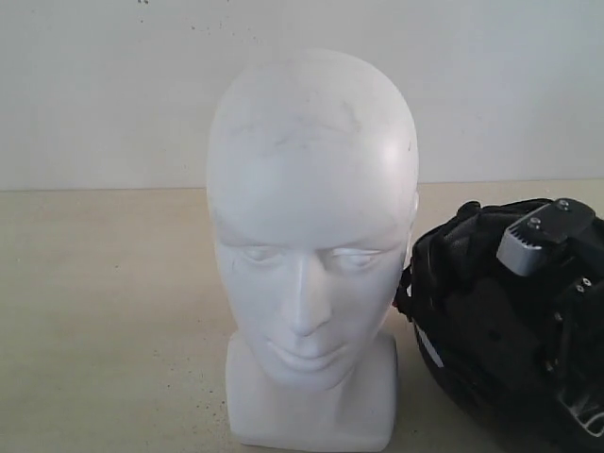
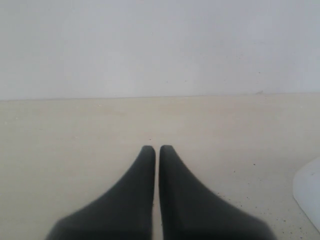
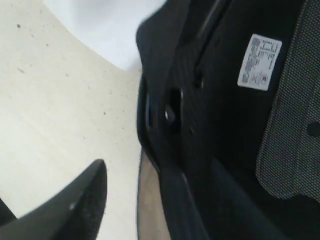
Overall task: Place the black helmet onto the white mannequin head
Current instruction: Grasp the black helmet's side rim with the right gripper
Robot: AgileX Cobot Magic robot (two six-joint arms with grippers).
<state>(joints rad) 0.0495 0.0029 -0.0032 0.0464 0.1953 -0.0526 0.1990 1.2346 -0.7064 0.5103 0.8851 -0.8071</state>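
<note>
The helmet's buckle sits close to the white mannequin head; my right gripper should draw the black helmet clear of the head, then grip the helmet's padded rim [image 3: 182,197] before lifting.
The white mannequin head [image 1: 311,255] stands upright in the middle of the table, face toward the exterior camera. To its right the black helmet [image 1: 472,311] lies with its padded inside showing. My right gripper [image 3: 160,185] is open at the helmet's rim [image 3: 165,150]. One of its fingers [image 3: 85,205] is outside, a gap away from the smoky visor edge [image 3: 150,210]. The other finger is hidden by the helmet's dark inside. My left gripper [image 2: 157,148] is shut and empty, low over the bare table. A corner of the mannequin's base [image 2: 310,195] shows beside it.
The beige tabletop [image 1: 104,321] runs back to a plain white wall [image 1: 113,85]. A grey block shows against the black of the helmet. A white label [image 3: 260,62] is stuck on the helmet's lining.
</note>
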